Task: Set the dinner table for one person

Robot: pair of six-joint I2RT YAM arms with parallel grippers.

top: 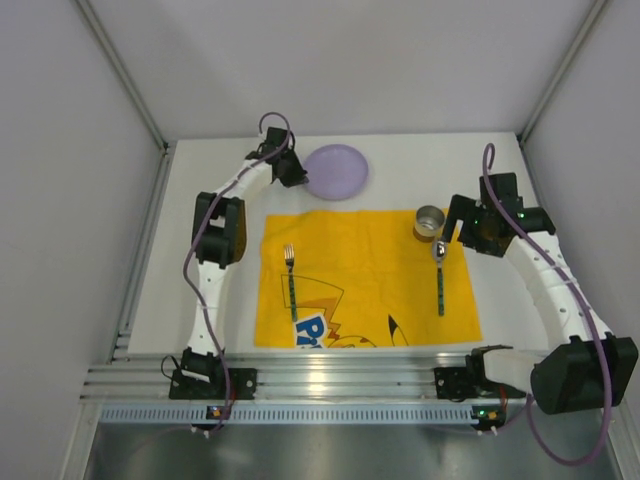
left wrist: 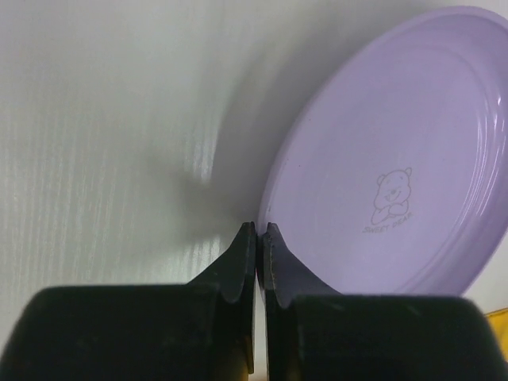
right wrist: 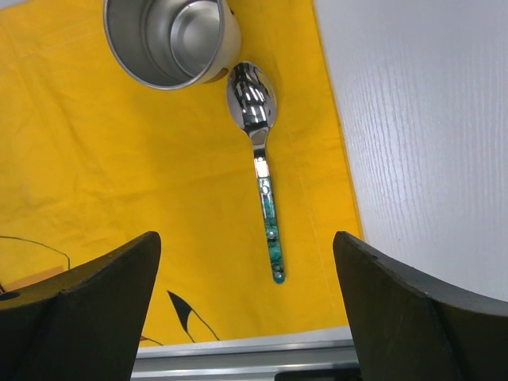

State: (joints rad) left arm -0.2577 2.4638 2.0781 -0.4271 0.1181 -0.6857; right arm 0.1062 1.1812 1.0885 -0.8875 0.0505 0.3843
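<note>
My left gripper is going to set the lilac plate, now at the back beyond the cloth, down on the yellow cloth [top: 366, 276] between the fork and the spoon.
A lilac plate [top: 340, 170] with a bear print is held up off the white dinner table [top: 200, 290] at the back, beyond the yellow cloth [top: 365, 300]. My left gripper [top: 297, 172] is shut on its left rim; in the left wrist view the left gripper [left wrist: 258, 230] pinches the plate [left wrist: 397, 159] at its edge. On the cloth lie a fork [top: 291, 280] at the left, a spoon [top: 439, 270] at the right and a steel cup [top: 430, 222] above the spoon. My right gripper [top: 455, 232] is open and empty, above the spoon [right wrist: 262, 159] and the cup [right wrist: 171, 36].
White walls enclose the table on three sides. An aluminium rail [top: 320, 385] with both arm bases runs along the near edge. Bare white tabletop [right wrist: 429, 119] lies right of the cloth [right wrist: 95, 175] and also left of the plate [left wrist: 95, 119].
</note>
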